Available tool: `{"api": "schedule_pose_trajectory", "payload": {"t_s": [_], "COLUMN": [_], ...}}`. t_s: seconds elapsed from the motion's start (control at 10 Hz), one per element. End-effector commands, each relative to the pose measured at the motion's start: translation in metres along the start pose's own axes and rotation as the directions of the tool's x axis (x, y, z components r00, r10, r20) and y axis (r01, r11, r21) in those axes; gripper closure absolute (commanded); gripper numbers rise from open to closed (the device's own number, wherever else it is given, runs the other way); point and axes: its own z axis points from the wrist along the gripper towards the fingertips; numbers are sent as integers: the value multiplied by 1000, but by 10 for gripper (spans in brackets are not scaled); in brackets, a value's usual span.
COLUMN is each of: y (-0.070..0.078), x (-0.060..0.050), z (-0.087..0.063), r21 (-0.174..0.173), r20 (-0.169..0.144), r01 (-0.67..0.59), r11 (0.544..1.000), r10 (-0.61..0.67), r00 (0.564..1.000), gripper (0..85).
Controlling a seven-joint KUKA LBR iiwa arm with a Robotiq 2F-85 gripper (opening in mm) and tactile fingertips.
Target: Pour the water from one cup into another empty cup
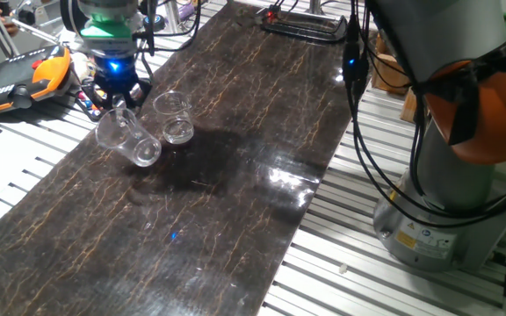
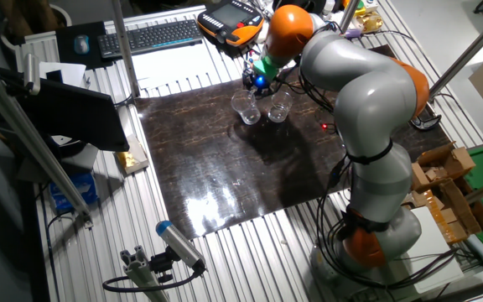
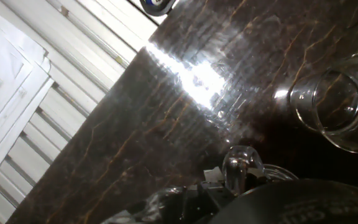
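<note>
My gripper is going to let go of the taller clear tumbler on the dark mat (image 1: 144, 174) next to the shorter cup, away from the cable bundle. The tumbler now hangs tilted just above the mat.
My gripper (image 1: 118, 98) is at the far left of the dark mat, shut on the handle of the taller clear cup (image 1: 128, 139). The taller cup hangs tilted just above the mat, its thick ringed base swung toward the shorter cup. The shorter, narrower clear cup (image 1: 175, 119) stands upright on the mat just right of it, and the two look close or touching. In the other fixed view the gripper (image 2: 257, 84) is above the taller cup (image 2: 245, 109), with the shorter cup (image 2: 279, 106) beside it. The hand view shows the shorter cup's open rim (image 3: 337, 112) at right. I cannot make out the water.
The dark marbled mat (image 1: 235, 184) lies on a slatted aluminium table. An orange teach pendant (image 1: 25, 75) and small items lie behind the gripper. A black tray-like frame (image 1: 306, 26) is at the mat's far end. The arm's base (image 1: 437, 219) stands at right. A keyboard (image 2: 153, 35) lies off the mat.
</note>
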Motion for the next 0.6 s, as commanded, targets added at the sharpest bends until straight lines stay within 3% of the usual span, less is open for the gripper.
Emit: {"api": "schedule_pose_trajectory", "payload": {"t_s": [0.0,0.3,0.5], "y": [-1,-4,-5], "x": [1,5,6], "z": [1,8,12], "r21": [-2,-8,-45], "r20": [-2,-10,-33], "r01": [-5,-23,-60], "r11": [1000,1000,997], "r10": [5,23,59], "r00": [1000,1000,998], "gripper": [843,843,843]}}
